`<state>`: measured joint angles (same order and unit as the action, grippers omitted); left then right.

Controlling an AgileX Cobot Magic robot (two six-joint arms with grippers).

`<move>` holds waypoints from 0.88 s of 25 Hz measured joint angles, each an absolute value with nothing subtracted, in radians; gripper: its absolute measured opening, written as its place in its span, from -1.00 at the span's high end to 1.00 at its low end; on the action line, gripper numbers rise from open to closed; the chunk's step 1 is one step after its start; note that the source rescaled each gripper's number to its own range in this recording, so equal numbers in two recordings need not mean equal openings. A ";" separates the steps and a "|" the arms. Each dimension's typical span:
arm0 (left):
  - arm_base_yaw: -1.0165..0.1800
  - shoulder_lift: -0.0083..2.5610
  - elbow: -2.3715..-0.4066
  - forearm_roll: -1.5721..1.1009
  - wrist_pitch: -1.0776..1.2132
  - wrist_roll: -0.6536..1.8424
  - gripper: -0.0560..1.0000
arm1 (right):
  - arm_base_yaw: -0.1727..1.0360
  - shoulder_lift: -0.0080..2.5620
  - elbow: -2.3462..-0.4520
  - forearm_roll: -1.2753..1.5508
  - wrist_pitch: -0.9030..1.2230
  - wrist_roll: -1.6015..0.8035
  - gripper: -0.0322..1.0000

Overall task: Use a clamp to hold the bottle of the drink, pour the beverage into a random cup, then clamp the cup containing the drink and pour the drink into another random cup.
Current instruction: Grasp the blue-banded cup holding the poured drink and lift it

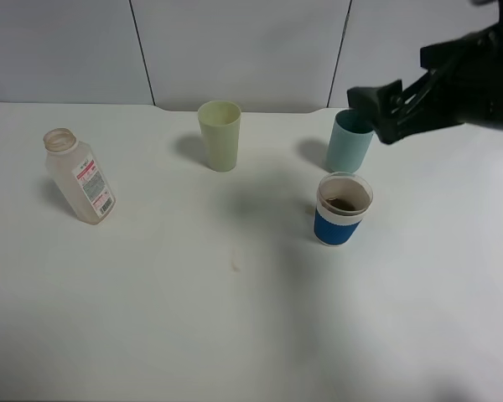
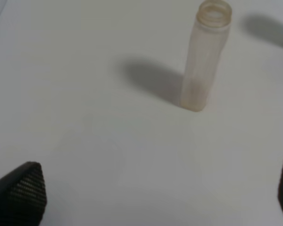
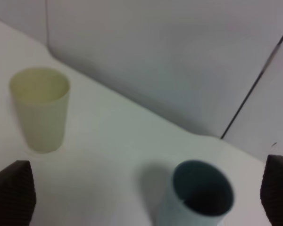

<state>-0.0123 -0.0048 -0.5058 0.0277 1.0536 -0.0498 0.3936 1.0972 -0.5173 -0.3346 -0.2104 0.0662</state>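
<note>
The blue-and-white cup holds the dark drink, so my right gripper will close on its blue lower part [image 1: 334, 230].
The uncapped translucent bottle [image 1: 80, 176] with a red-and-white label stands at the table's left; it also shows in the left wrist view [image 2: 205, 56]. The left gripper [image 2: 151, 197] is open and empty, well short of the bottle, and is out of the exterior view. A clear-rimmed cup with a blue-and-white band [image 1: 344, 209] holds dark drink. A teal cup [image 1: 350, 142] stands behind it and looks empty in the right wrist view [image 3: 198, 197]. A pale yellow-green cup [image 1: 220, 134] stands at the back centre [image 3: 40, 108]. The right gripper [image 1: 375, 113] is open and empty, hovering above and in front of the teal cup [image 3: 144, 197].
The white table [image 1: 235, 318] has a small stain [image 1: 235, 266] near its middle. A grey panelled wall [image 1: 243, 50] runs along the table's far edge. The black right arm [image 1: 469, 79] comes in from the upper right.
</note>
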 joint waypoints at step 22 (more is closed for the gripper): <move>-0.012 -0.005 -0.506 0.028 1.054 -0.049 -1.00 | 0.394 1.095 -0.255 0.087 -0.130 -0.069 -0.70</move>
<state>-0.0123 -0.0048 -0.5058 0.0277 1.0536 -0.0488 0.3936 1.0946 -0.2554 0.0873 -0.1298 -0.0688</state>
